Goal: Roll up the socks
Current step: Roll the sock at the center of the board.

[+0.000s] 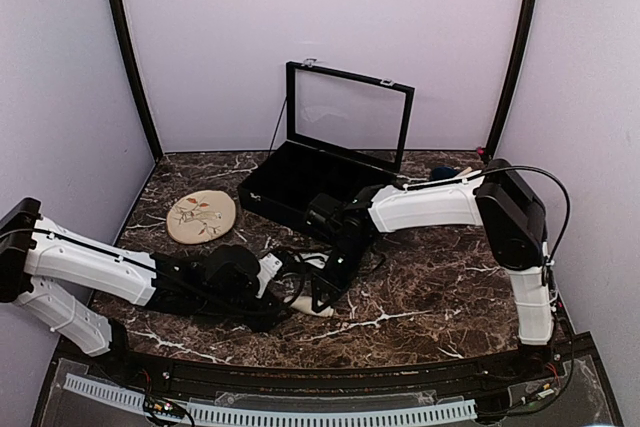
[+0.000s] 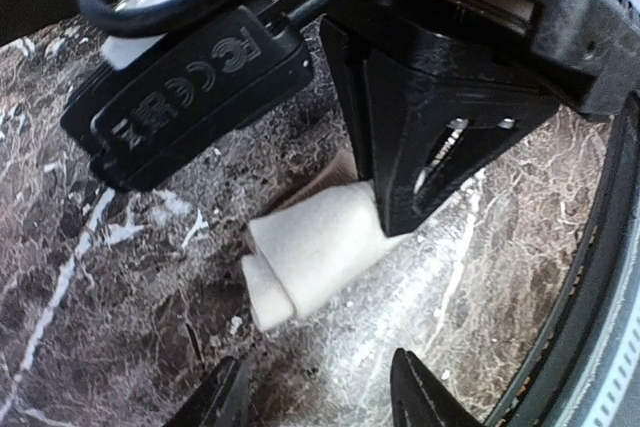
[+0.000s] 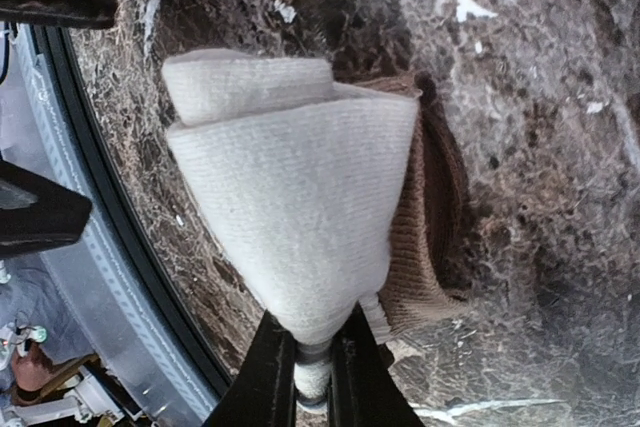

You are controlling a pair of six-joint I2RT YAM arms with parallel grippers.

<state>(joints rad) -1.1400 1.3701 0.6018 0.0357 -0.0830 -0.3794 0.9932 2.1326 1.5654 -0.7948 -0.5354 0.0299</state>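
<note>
The roll's loose end lies free while the robot's right gripper squeezes the roll's other end, so the left gripper needs to pinch the loose end (image 2: 276, 292) before the right gripper opens.
One of the socks (image 3: 290, 197), cream with a brown band (image 3: 425, 247), lies partly rolled on the marble table near the front edge. My right gripper (image 3: 312, 379) is shut on one end of it, the fabric pinched between both fingers. In the left wrist view the cream roll (image 2: 310, 252) sticks out from under the right gripper's black body (image 2: 440, 137). My left gripper (image 2: 325, 402) stands open just short of the roll's free end, with nothing between its fingers. From above, both grippers meet over the sock (image 1: 318, 311) at the table's front middle.
A round beige plate with a leaf pattern (image 1: 201, 216) lies at the back left. A black case with its glass lid raised (image 1: 290, 182) stands at the back middle. The table's front rail (image 1: 300, 372) runs close in front of the sock.
</note>
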